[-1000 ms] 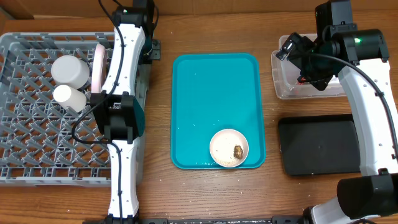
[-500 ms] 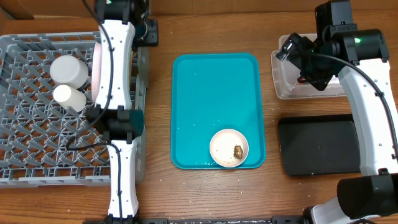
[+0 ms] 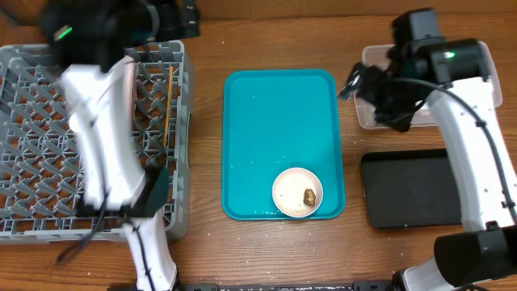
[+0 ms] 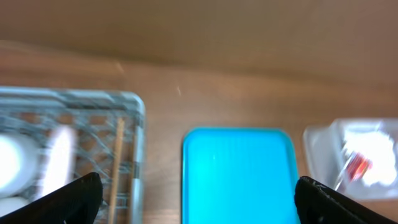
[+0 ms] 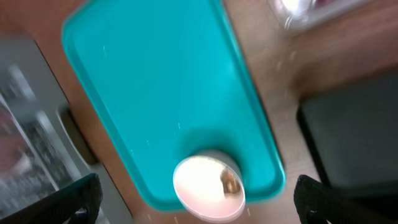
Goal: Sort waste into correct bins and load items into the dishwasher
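Observation:
The small white bowl has the bowl's rim (image 3: 275, 190) (image 5: 175, 179) on the side facing the grey dishwasher rack, and my right gripper will grab it there next.
The chopsticks (image 3: 167, 105) lie in the grey dishwasher rack (image 3: 32, 202) near its right wall, free of any grip. My left gripper (image 4: 199, 205) is open and empty, high above the rack; its arm is blurred in the overhead view and hides the white dishes there. A small white bowl (image 3: 297, 192) holding a brown food lump (image 3: 309, 196) sits on the teal tray (image 3: 275, 113). My right gripper (image 5: 199, 205) hangs open and empty behind and to the right of that bowl (image 5: 208, 186), near the clear tub (image 3: 404, 117). The red-and-white wrapper (image 4: 356, 165) and napkin (image 4: 379, 168) lie in the tub.
The black tray (image 3: 416, 187) lies on the table in front of the clear tub, to the right of the teal tray. A pink plate (image 4: 59, 155) stands on edge in the rack, left of the chopsticks, with white dishes (image 4: 9, 162) beside it.
My left gripper has opened and let go of the chopsticks, which now lie in the rack; its arm has swung up and left. My right arm has shifted left from over the tub.

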